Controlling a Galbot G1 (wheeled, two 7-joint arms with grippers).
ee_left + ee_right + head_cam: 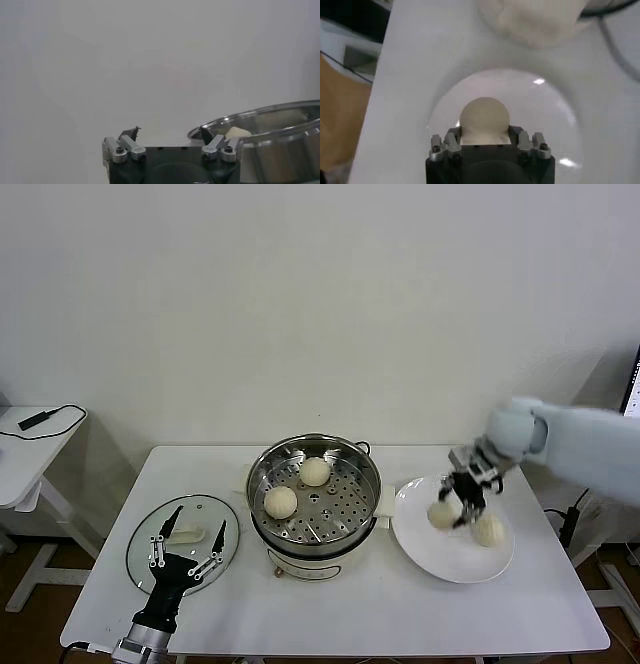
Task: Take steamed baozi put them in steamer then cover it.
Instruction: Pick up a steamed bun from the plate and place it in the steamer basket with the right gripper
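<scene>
My right gripper will let go of the baozi on the perforated tray [325, 528], at a spot that is near the front rim of the steamer.
The steel steamer [258, 480] stands mid-table with two baozi [315, 471] [281, 502] on its perforated tray. To its right, my right gripper [455, 509] is shut on a third baozi [443, 513] over the white plate [440, 559]. In the right wrist view that bun [484, 117] sits squeezed between the jaws above the plate [545, 115]. A fourth baozi [489, 530] lies on the plate beside it. The glass cover [146, 552] lies flat at the front left. My left gripper [198, 519] hangs open over it, holding nothing. The left wrist view shows the steamer's rim [260, 114].
A white side table [30, 449] with a black cable stands beyond the left edge. The work table's front edge runs close under the cover and the plate. A wall closes the back.
</scene>
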